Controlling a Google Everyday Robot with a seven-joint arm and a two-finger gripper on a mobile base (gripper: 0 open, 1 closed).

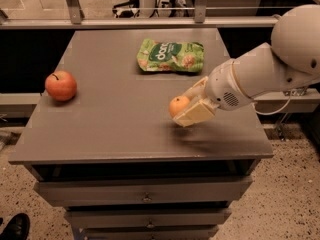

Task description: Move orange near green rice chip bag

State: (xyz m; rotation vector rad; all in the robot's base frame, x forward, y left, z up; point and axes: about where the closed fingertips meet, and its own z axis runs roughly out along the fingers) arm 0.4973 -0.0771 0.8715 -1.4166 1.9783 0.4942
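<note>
I need to release the orange against the near corner of the green rice chip bag (pixel 192 68), on my arm's side.
The orange (pixel 177 105) is small and round and sits between the cream fingers of my gripper (pixel 184 107), lifted a little above the grey table (pixel 115 129); its shadow lies on the top below. My gripper is shut on it, right of the table's centre. The green rice chip bag (pixel 170 56) lies flat at the back centre of the table, beyond the gripper and a little to its left.
A larger red-orange apple (pixel 61 85) with a stem stands near the table's left edge. My white arm (pixel 270 69) reaches in from the right. Drawers (pixel 145 196) lie below the front edge. A shoe (pixel 15 227) shows at bottom left.
</note>
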